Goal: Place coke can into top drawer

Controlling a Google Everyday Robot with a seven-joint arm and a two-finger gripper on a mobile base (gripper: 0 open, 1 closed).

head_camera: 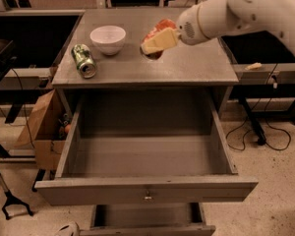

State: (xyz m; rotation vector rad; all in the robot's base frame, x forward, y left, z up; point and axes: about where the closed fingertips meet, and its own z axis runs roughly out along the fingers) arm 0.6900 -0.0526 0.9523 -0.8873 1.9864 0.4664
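Next, my gripper sets down the coke can. It will let go of it on the top drawer's bare bottom (186, 135), toward the side of the drawer near the cables.
The red-orange coke can (162, 26) is held in my gripper (158, 37), whose fingers (160, 42) are shut on it, above the middle of the grey cabinet top (196, 65). A shadow lies on the top just under the can. The top drawer (147, 191) is pulled wide open below, its inside bare, its flat front panel with a small keyhole toward the camera. The gripper and can are behind and above the drawer opening.
A green can (83, 60) lies on its side at the cabinet top's left, beside a white bowl (108, 39). The lower drawer (147, 220) stands slightly open. A cardboard box (43, 132) is left of the cabinet; cables (265, 136) lie on the floor at right.
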